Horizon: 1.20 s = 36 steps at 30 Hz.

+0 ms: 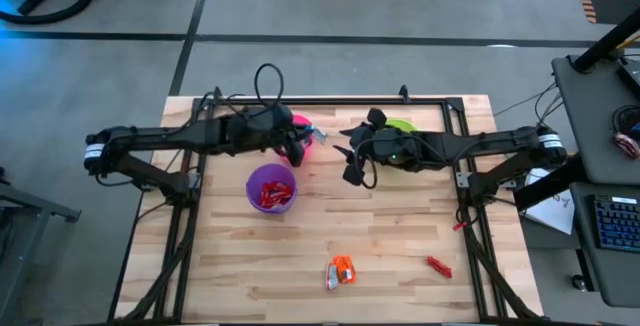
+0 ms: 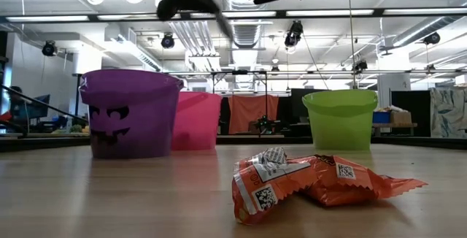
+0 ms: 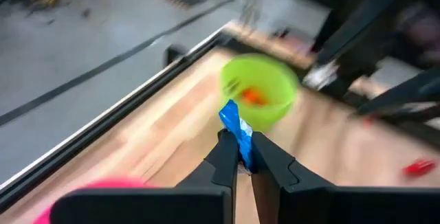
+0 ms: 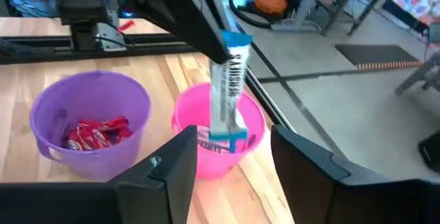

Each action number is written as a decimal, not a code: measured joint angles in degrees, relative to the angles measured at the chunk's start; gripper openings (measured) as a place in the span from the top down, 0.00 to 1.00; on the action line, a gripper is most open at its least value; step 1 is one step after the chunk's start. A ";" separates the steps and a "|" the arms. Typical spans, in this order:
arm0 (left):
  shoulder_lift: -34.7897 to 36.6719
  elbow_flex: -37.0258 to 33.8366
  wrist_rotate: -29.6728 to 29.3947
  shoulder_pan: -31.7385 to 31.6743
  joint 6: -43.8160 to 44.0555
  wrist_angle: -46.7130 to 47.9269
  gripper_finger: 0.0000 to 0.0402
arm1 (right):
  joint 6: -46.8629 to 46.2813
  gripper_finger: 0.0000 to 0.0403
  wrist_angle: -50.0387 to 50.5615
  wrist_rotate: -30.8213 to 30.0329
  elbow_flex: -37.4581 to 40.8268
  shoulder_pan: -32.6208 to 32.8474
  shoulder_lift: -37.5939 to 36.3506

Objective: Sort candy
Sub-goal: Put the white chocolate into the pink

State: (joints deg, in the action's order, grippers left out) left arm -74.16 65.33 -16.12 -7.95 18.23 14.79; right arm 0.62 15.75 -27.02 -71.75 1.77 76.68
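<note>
The left gripper will drop the blue-and-white candy bar inside the pink cup [image 1: 299, 141], onto the other blue-and-white bars.
My left gripper [image 1: 303, 146] is shut on a slim blue-and-white candy bar [image 4: 229, 93] that hangs over the pink cup [image 4: 218, 131], which holds more blue-and-white bars. My right gripper [image 4: 230, 162] stands open just to the right of it, above the table, with nothing between its fingers. The purple cup [image 1: 271, 188] holds red-wrapped candy [image 4: 96, 133]. An orange candy lies in the green cup [image 3: 259, 90]. Orange-wrapped candy [image 1: 342, 271] and a red one [image 1: 438, 265] lie on the table's near part. My left gripper pinches the bar's upper end [image 4: 237, 42] between its two fingertips [image 3: 223, 152]. The fingers come from the table's left, slanting down. The bar is lifted clear and hangs below the fingertips, its lower end [image 4: 230, 138] well above the pink cup's mouth.
The purple and pink cups stand close together in the table's far left, the green one [image 1: 400, 126] apart to the right, under my right arm. A black frame rail [image 1: 330, 100] runs along the far edge. Bare wood lies between the cups and the loose candy near the front.
</note>
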 joint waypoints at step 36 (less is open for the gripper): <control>-9.46 -2.48 1.20 -14.46 -0.72 18.27 0.88 | -6.89 0.53 5.65 0.47 0.13 -0.32 -0.41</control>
State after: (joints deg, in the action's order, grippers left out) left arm -83.62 62.85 -14.92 -22.41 17.52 33.06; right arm -6.27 21.40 -26.56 -71.61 1.45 76.27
